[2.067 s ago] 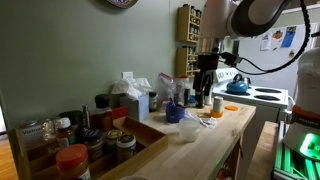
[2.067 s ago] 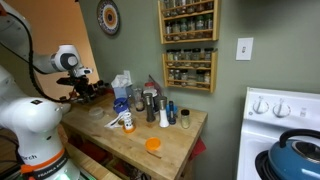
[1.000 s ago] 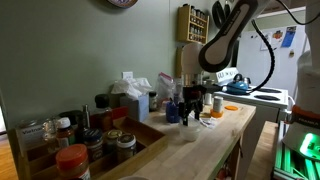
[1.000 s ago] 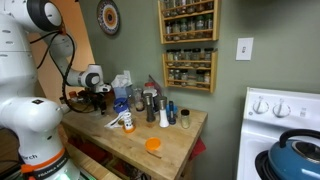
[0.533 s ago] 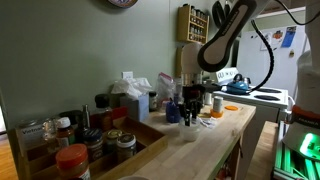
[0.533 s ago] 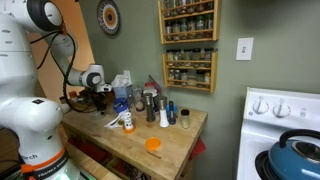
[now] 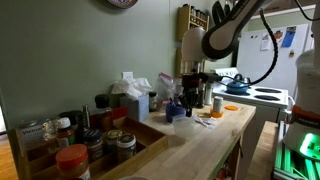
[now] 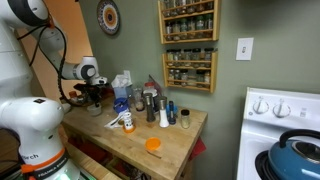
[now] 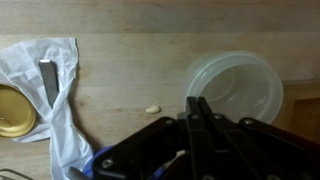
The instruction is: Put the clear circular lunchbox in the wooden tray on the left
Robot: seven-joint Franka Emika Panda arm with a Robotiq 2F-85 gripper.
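Observation:
Next, I bring the clear circular lunchbox to the empty end of the wooden tray (image 7: pixel 137 128), beside the jars, and let go of it there with my gripper.
In the wrist view the clear circular lunchbox (image 9: pixel 235 88) is held just above the wooden counter at the right. It is low, round and see-through. My gripper (image 9: pixel 197 101) is shut, and its black fingers are pressed together on the lunchbox's near left rim. In both exterior views the gripper (image 7: pixel 190 100) (image 8: pixel 95 100) hangs low over the counter, among the bottles. The wooden tray (image 7: pixel 150 132) sits at the near left of the counter with jars in it. I can pick out the lunchbox in exterior view 1.
A crumpled white plastic bag (image 9: pixel 50 80), a gold lid (image 9: pixel 12 110) and a small crumb (image 9: pixel 152 109) lie left of the lunchbox. A blue bowl (image 7: pixel 175 113), bottles, an orange lid (image 8: pixel 153 145), orange-lidded jars (image 7: pixel 72 158) and a stove (image 8: pixel 285 110) are nearby.
The jaws have closed from wide open to shut. The gripper has moved down toward the counter and the arm above it has moved a little.

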